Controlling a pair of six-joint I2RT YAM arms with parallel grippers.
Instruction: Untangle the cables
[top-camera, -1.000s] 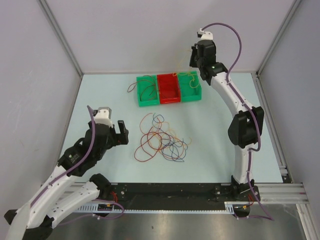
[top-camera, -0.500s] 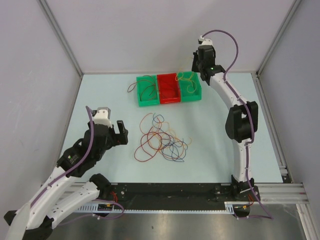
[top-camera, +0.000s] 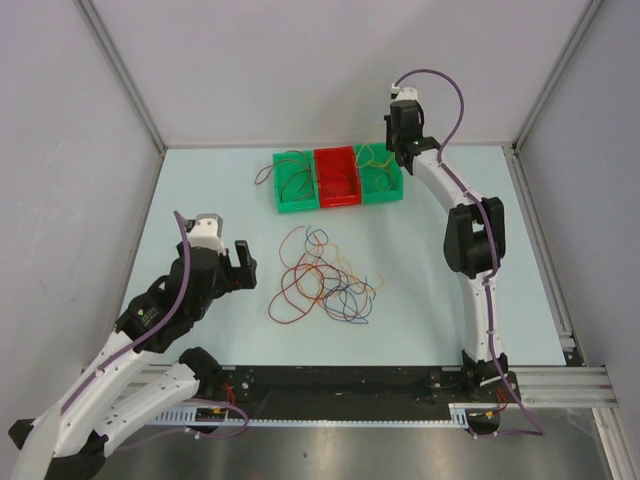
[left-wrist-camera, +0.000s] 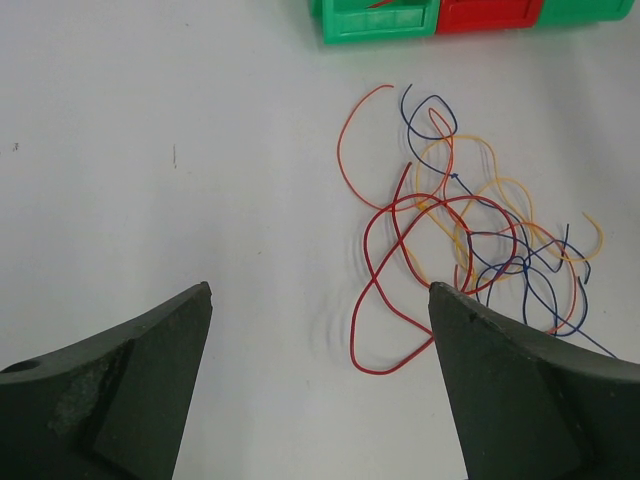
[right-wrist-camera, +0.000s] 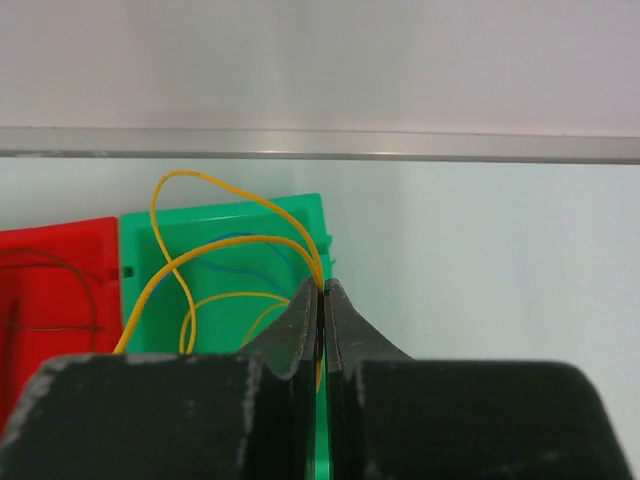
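Next, I grab the red cable with my left gripper at the cable's own crossing (top-camera: 283, 291) (left-wrist-camera: 375, 279), just behind the cable's near loop.
A tangle of thin red, orange, yellow and blue cables (top-camera: 322, 280) lies in the middle of the table; it also shows in the left wrist view (left-wrist-camera: 470, 235). My left gripper (top-camera: 237, 262) is open and empty, hovering left of the tangle, with a red loop (left-wrist-camera: 385, 300) between its fingertips' line of sight. My right gripper (top-camera: 392, 138) is shut on a yellow cable (right-wrist-camera: 215, 245) above the right green bin (right-wrist-camera: 225, 275). The yellow loops hang into that bin, which also holds a thin blue cable.
Three bins stand in a row at the back: a left green bin (top-camera: 296, 185) with brown and orange cables, a red bin (top-camera: 337, 180) in the middle and the right green bin (top-camera: 381, 178). Walls close in the table on the left, back and right.
My right gripper has moved down over the right green bin, carrying the yellow cable. The left arm and the tangle have not moved.
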